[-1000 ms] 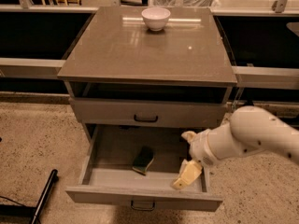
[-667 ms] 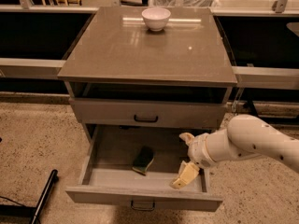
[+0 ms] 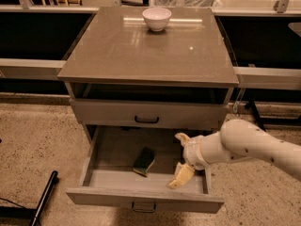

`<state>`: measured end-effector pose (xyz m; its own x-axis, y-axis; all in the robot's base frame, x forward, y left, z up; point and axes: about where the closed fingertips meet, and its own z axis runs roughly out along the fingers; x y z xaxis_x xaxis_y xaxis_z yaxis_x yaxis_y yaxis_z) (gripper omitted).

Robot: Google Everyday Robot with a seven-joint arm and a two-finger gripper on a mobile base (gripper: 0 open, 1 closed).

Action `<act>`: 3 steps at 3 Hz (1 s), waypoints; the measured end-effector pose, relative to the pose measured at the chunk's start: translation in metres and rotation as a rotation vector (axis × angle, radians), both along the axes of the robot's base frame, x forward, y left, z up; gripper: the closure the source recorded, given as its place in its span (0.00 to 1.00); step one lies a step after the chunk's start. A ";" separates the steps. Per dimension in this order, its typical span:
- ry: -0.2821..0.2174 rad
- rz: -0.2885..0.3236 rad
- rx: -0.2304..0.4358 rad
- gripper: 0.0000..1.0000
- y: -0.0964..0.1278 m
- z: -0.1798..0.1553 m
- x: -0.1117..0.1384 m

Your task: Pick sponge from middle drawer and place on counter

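The sponge is in the open drawer, and my gripper needs to next move to the sponge's middle point(image 3: 145, 160) and close there.
The sponge point(image 3: 144, 160), dark green face up with a pale yellow edge, lies on the floor of the open middle drawer point(image 3: 113, 181), left of centre. My gripper point(image 3: 179, 158) reaches in from the right on a white arm and hangs over the drawer's right half, about a hand's width right of the sponge and apart from it. Its two tan fingers point(image 3: 181, 176) are spread apart and hold nothing. The counter point(image 3: 141, 51) tops the cabinet above.
A white bowl point(image 3: 156, 18) stands at the back of the counter. A closed grey drawer front with a black curved pull point(image 3: 146, 120) sits above the open drawer. A black pole point(image 3: 43, 197) lies on the speckled floor at the left. Dark shelving runs behind.
My gripper and arm have shifted left over the drawer, closer to the sponge. The sponge and the drawer have not moved.
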<state>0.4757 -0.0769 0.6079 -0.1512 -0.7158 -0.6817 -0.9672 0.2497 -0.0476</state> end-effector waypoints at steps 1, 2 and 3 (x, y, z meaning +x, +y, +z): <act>-0.124 0.116 -0.067 0.00 0.037 -0.060 0.020; -0.242 0.144 -0.126 0.00 0.053 -0.099 0.051; -0.309 0.107 -0.120 0.00 0.057 -0.090 0.070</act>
<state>0.5453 -0.0203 0.5175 0.1293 -0.7945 -0.5933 -0.9228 0.1226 -0.3653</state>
